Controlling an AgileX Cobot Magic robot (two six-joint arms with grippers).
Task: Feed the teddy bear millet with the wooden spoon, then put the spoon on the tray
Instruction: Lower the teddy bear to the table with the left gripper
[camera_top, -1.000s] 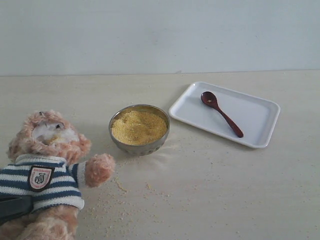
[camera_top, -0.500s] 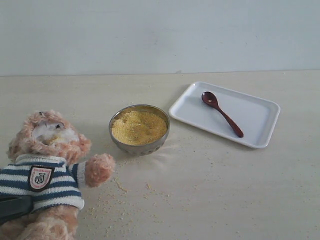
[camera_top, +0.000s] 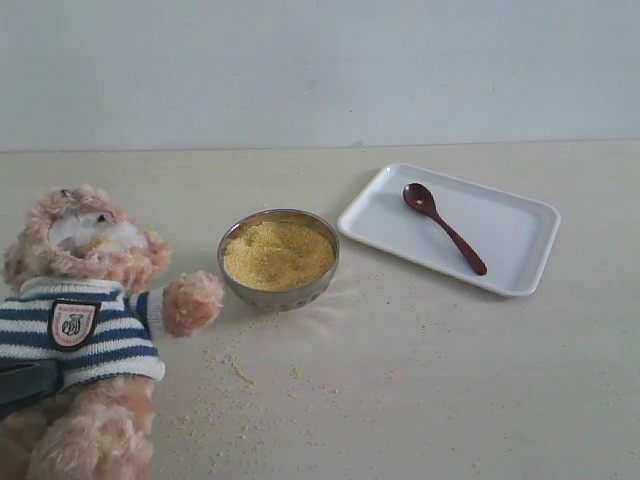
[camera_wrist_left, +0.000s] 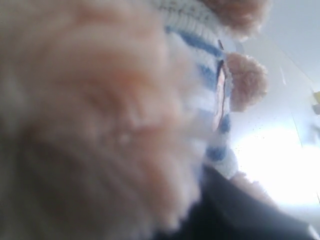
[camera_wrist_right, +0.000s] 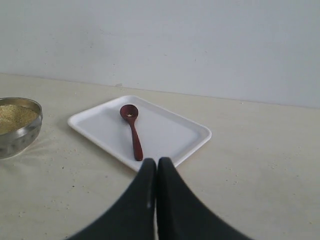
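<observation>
My left gripper needs to release the teddy bear on the table (camera_top: 163, 345) by the scattered millet grains, near the metal bowl. The teddy bear is still held above the table, so it needs to be lowered first.
The teddy bear (camera_top: 85, 300) is held above the table's front left in its striped shirt. A dark finger (camera_top: 25, 385) of my left gripper presses against its body. In the left wrist view, blurred bear fur (camera_wrist_left: 125, 100) fills the picture, with one black finger (camera_wrist_left: 240, 210) beside it. The millet (camera_top: 278, 253) is heaped in the metal bowl (camera_top: 280, 297) at the centre. The wooden spoon (camera_top: 443, 227) lies on the white tray (camera_top: 510, 235) at the right, a few grains in its bowl (camera_wrist_right: 129, 112). My right gripper (camera_wrist_right: 156, 162) is shut and empty, well back from the tray (camera_wrist_right: 165, 161).
Loose millet grains (camera_top: 235, 370) are scattered on the table in front of the bowl and next to the bear. A pale wall runs along the back of the table. The bowl (camera_wrist_right: 20, 140) stands beside the tray in the right wrist view.
The teddy bear has shifted up and to the left, its head higher than before and its paw too. The spoon, tray and bowl have not moved.
</observation>
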